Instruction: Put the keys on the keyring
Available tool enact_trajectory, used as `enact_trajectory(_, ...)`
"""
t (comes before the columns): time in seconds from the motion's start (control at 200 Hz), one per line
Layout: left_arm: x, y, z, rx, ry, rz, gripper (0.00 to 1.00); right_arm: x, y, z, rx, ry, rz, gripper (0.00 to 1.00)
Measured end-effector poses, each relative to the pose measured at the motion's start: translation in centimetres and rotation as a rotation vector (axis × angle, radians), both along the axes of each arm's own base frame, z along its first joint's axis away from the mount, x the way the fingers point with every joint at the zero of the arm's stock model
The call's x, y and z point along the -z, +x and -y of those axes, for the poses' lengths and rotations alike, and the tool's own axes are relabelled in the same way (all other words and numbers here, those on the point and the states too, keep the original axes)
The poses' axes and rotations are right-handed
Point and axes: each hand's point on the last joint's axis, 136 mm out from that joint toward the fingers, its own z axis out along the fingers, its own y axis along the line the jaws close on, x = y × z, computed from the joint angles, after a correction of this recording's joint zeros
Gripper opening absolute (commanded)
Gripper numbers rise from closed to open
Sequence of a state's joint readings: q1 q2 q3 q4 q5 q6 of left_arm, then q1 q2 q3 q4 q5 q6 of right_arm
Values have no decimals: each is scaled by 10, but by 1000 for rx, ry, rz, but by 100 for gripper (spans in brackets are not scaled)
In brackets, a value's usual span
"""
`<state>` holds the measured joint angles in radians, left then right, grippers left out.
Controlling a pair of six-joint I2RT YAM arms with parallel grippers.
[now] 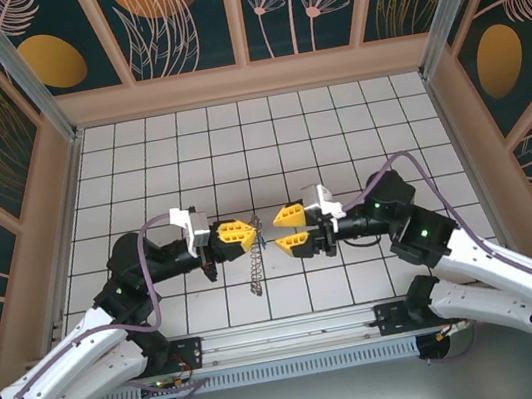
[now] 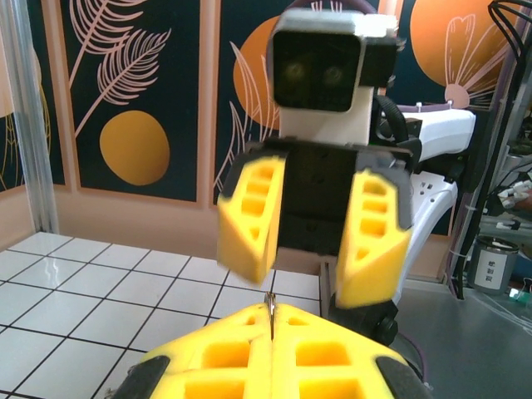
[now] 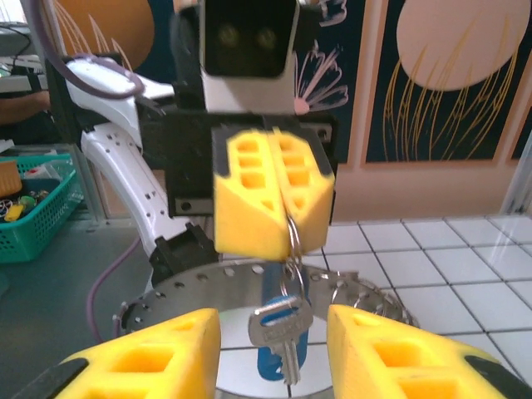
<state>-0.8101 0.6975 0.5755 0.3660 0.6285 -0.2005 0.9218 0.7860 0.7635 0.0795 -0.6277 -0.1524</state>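
My left gripper's fingers are covering the upper end of the wire loop, so my right gripper should pinch the wire loop [image 3: 294, 256] just below while my left gripper opens and grips it again.
My left gripper [image 1: 249, 231] is shut on a thin wire loop [image 3: 293, 235] of the keyring [image 3: 170, 301], a flat grey ring with small holes along its rim. In the top view the keyring [image 1: 254, 268] hangs edge-on below the fingers. A silvery key [image 3: 281, 326] dangles from the pinched loop, with a blue-headed key [image 3: 268, 367] behind it. My right gripper [image 3: 274, 359] faces it, open, one yellow finger on each side of the hanging keys and touching neither. In the left wrist view the loop's edge [image 2: 270, 309] pokes up between my shut fingers, and the right gripper [image 2: 309, 249] stands open just beyond.
White tiled floor [image 1: 237, 143] is boxed in by low wooden walls [image 1: 247, 79] with patterned panels. Beyond the table's edge sit a green basket [image 3: 33, 208] and a small tin [image 2: 496, 264]. Both arms meet near the floor's front middle.
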Motion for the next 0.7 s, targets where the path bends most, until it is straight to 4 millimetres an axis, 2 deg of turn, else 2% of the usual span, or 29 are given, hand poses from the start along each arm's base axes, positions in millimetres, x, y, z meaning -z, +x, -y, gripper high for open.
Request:
enact_trajectory(0.105,1,0,1,3,4,-3,0,0,0,0,0,-1,11,42)
enact_trajectory(0.34,1,-2,2,19,3,-11,0,22,12,-17,-4,-59,-12,38)
enact_trajectory(0.701,1,-3,2,24,3,-14,0,-2,6,-19,-53,37,47,32)
